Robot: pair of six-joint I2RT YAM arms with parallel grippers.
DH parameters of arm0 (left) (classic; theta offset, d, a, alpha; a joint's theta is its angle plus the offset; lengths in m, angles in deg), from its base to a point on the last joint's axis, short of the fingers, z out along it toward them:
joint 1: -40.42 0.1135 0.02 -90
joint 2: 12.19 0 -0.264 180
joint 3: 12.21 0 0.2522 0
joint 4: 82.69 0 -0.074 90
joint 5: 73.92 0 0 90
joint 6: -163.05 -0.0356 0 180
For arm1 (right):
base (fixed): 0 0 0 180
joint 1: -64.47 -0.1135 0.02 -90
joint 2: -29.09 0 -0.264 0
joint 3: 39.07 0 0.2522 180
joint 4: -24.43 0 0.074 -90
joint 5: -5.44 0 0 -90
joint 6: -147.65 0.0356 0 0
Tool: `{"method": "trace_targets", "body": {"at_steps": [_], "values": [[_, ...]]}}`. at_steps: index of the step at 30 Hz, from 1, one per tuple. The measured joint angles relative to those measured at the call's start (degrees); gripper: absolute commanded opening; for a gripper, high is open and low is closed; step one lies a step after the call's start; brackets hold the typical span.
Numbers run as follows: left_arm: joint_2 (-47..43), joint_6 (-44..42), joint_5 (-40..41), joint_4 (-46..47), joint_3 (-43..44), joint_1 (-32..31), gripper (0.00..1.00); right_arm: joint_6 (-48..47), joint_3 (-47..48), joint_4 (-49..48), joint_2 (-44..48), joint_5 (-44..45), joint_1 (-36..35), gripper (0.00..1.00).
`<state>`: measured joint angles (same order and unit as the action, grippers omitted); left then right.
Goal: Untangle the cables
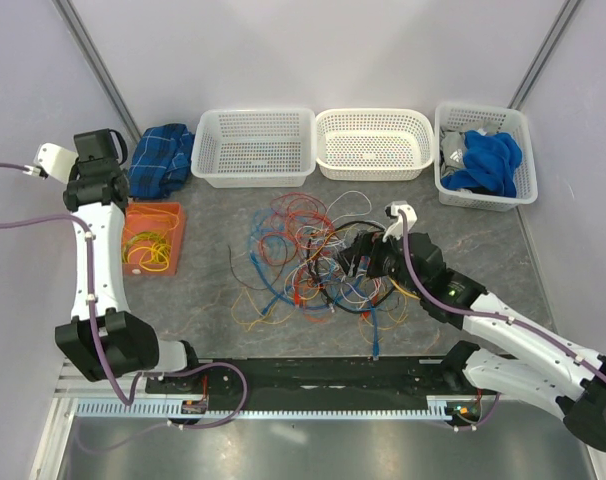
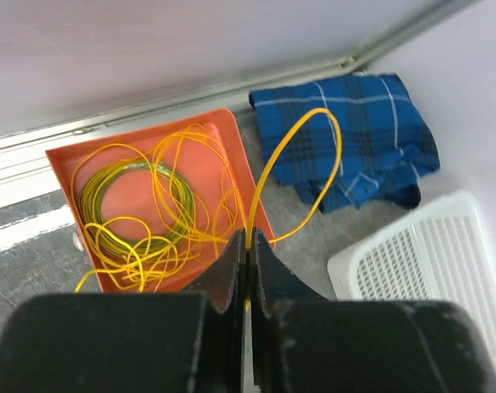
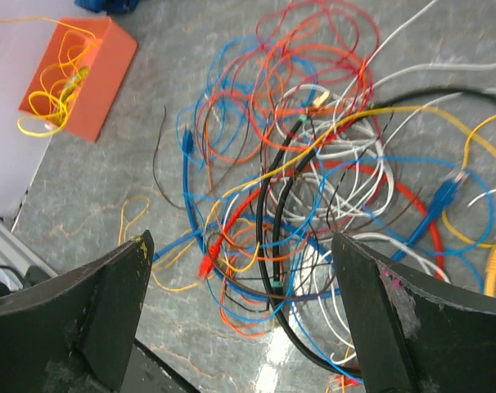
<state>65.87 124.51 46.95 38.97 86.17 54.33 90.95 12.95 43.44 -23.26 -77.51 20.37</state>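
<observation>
The bunched white wires [image 1: 328,258] [image 3: 334,184] in the middle of the tangle, just beside the yellow wire crossing it, should be grabbed next by my right gripper.
The cables [image 1: 318,255] lie in a tangle of red, blue, orange, yellow, white and grey wires with a thicker black loop [image 3: 274,221] on the table's middle. My right gripper [image 1: 368,255] hovers over the tangle's right part; in the right wrist view it [image 3: 240,241] is open and empty, with the tangle [image 3: 313,164] below it. My left gripper [image 1: 101,170] is high at the far left, above the orange tray [image 1: 173,215]. In the left wrist view it [image 2: 250,244] is shut on a yellow wire [image 2: 293,139] that arches up and over the tray's [image 2: 125,192] right edge.
Yellow wires [image 2: 92,221] lie coiled in the tray. A blue plaid cloth [image 1: 161,160] lies behind it. Three white baskets [image 1: 253,148] [image 1: 373,143] [image 1: 483,190] stand along the back; the right one holds a blue towel [image 1: 491,158]. Walls close in left and right.
</observation>
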Motion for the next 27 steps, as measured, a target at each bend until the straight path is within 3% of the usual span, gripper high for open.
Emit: {"method": "trace_targets", "body": {"at_steps": [15, 27], "values": [[0.55, 7.82, 9.42, 1.79, -9.35, 2.62, 0.02, 1.88, -4.66, -5.70, -2.95, -3.80, 0.00, 0.98], [-1.33, 10.95, 5.40, 5.51, -24.24, 2.67, 0.02, 1.90, -6.01, -6.51, -3.41, -3.82, 0.00, 0.98]]}}
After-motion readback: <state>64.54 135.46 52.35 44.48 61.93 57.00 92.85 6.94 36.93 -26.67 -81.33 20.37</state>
